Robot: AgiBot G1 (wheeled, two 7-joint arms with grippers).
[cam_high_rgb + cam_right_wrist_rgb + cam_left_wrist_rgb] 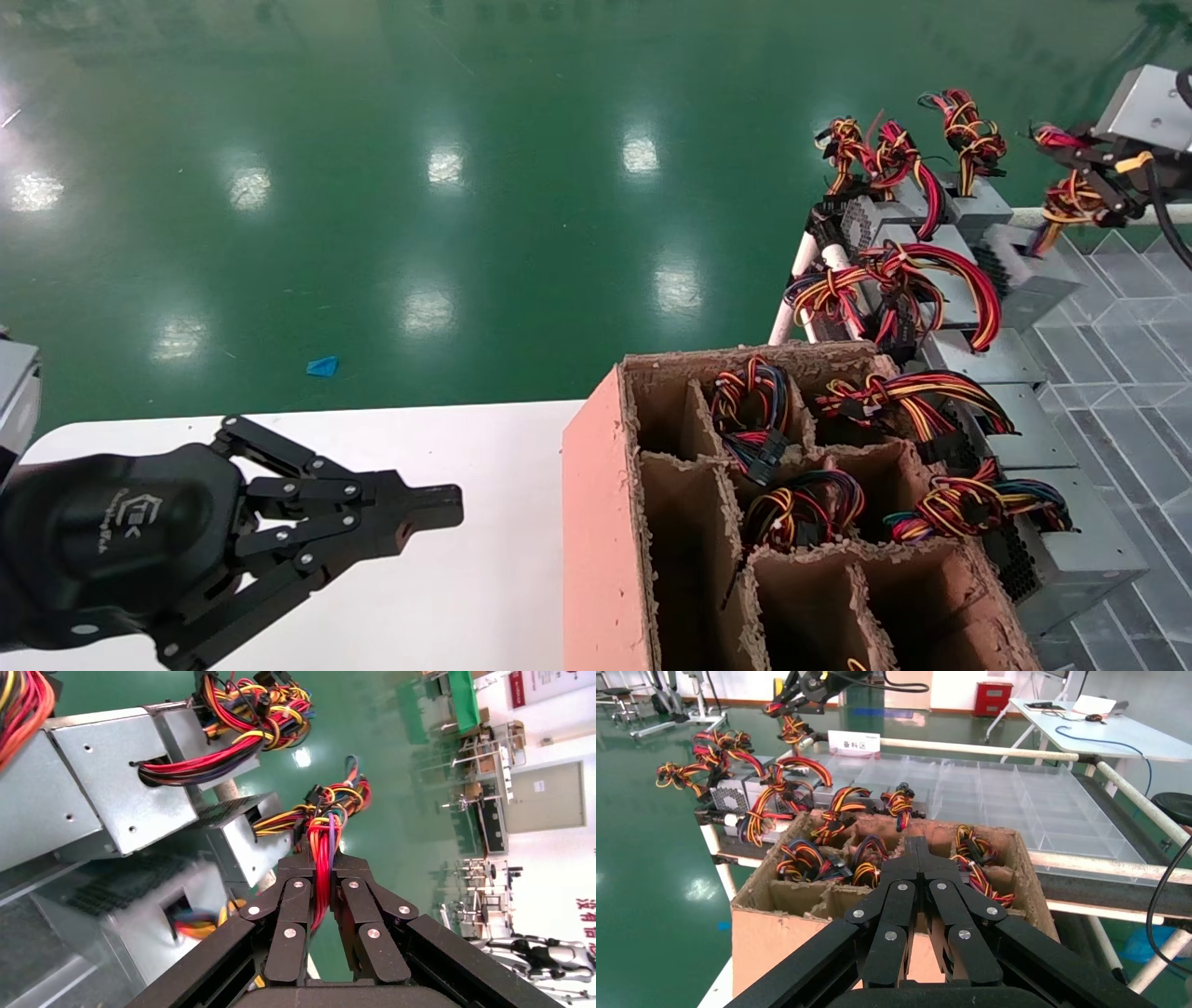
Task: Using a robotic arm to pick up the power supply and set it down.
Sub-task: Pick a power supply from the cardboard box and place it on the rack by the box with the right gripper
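I need to use my right gripper to set the power supply down on the rack [1009, 261] next to the unit with the big red wire loop.
My right gripper [1080, 182] [325, 855] is at the far right, over the rack, shut on the red and orange wires [323, 871] of a power supply. The wire bundle [1066, 200] runs down to a grey metal box [1029, 270] [242, 843] with a perforated vent side, at the far end of a row of like units. Whether this box rests on the rack or is lifted does not show. My left gripper [447, 508] [918, 843] is shut and empty, held over the white table [484, 606] to the left of the cardboard box.
A cardboard box [596, 522] [772, 945] with divider compartments stands between table and rack, with wire bundles in several cells. More grey power supplies [1071, 550] line the clear-tray rack [1136, 373] on the right, framed by white pipes [787, 308]. Green floor lies beyond.
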